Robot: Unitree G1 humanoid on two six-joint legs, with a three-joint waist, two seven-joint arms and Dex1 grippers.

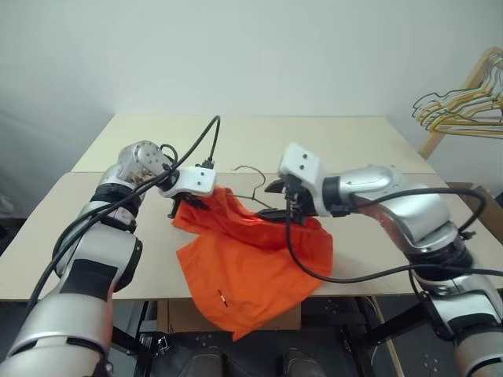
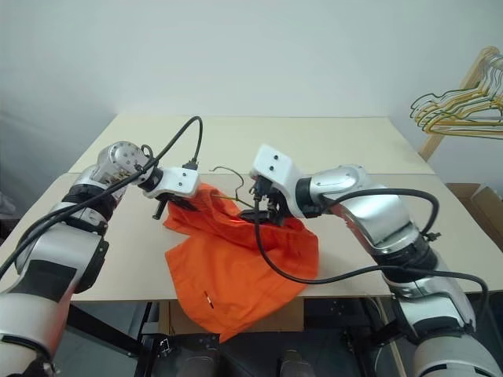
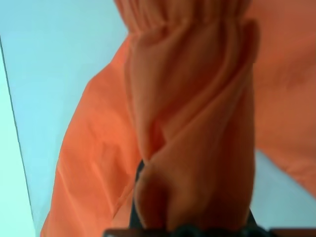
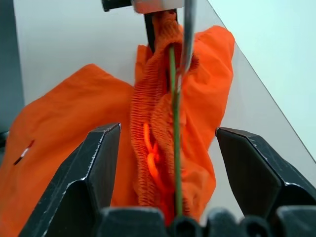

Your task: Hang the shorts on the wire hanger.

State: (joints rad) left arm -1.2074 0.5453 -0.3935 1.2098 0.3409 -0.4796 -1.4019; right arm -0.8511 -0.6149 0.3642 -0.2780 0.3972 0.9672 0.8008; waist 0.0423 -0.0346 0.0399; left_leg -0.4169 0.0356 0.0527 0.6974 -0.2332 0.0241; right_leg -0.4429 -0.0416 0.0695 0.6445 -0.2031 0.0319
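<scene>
The waistband is bunched along the hanger's wire, so my right gripper needs to hold it while my left gripper grabs the cloth's outer end (image 1: 185, 216) and stretches it.
The bright orange shorts (image 1: 251, 267) lie bunched on the table's front part, one leg hanging over the near edge. My left gripper (image 1: 183, 206) is shut on the gathered waistband (image 3: 197, 123) and holds that end lifted off the table. The thin wire hanger (image 1: 253, 174) shows its small hook behind the shorts, and its wire (image 4: 175, 148) runs along the waistband. My right gripper (image 4: 168, 131) is open, its two black fingers (image 4: 98, 163) standing wide on either side of the waistband and the wire without touching them.
The pale table (image 1: 354, 141) has a seam across its middle. A bunch of yellow, green and dark hangers (image 1: 464, 106) on a wooden pole stands at the far right. A cardboard box (image 1: 479, 196) sits beside the table's right edge.
</scene>
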